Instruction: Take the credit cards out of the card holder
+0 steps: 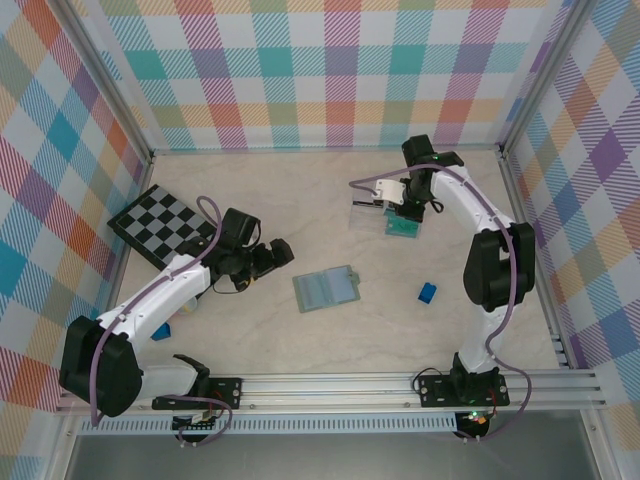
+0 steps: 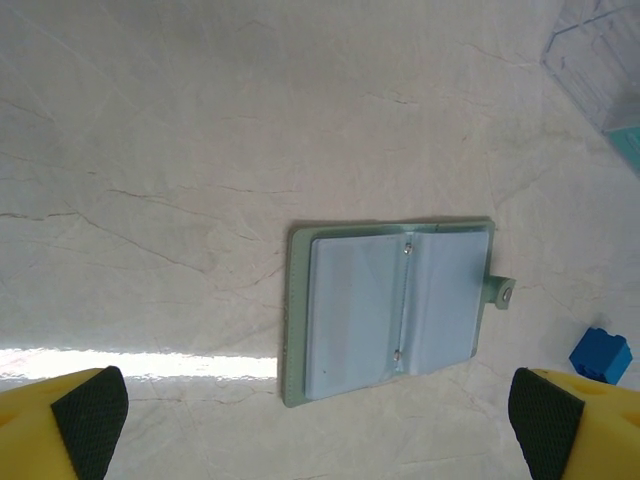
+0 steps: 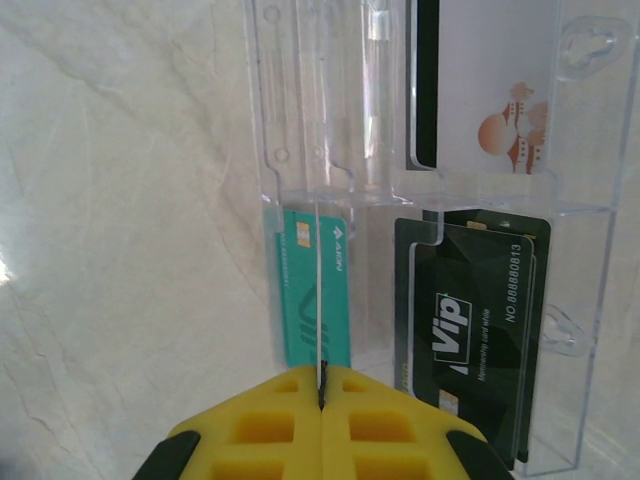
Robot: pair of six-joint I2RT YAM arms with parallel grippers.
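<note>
The edge-on credit card, now over the teal card, will be released by my right gripper on top of the teal card in the clear tray (image 1: 402, 228) (image 3: 316, 295).
The card holder (image 1: 325, 290) lies open and flat mid-table, its pale blue inside (image 2: 390, 305) up and its snap tab on its right. My left gripper (image 2: 318, 425) hovers open just left of it (image 1: 265, 258), touching nothing. Over the clear tray (image 3: 330, 120) at the back, my right gripper (image 3: 322, 395) is shut on a credit card (image 3: 319, 300) seen edge-on as a thin line. Under it in the tray lie a teal card (image 3: 300, 290), a dark VIP card (image 3: 470, 320) and a white card (image 3: 490, 80). From above, the right gripper (image 1: 400, 212) is over the teal card (image 1: 404, 230).
A small blue block (image 1: 427, 292) sits on the table right of the holder, also in the left wrist view (image 2: 600, 355). A black-and-white checkered board (image 1: 160, 225) lies at the far left. A blue item (image 1: 160, 328) rests beside the left arm. Plaid walls enclose the table.
</note>
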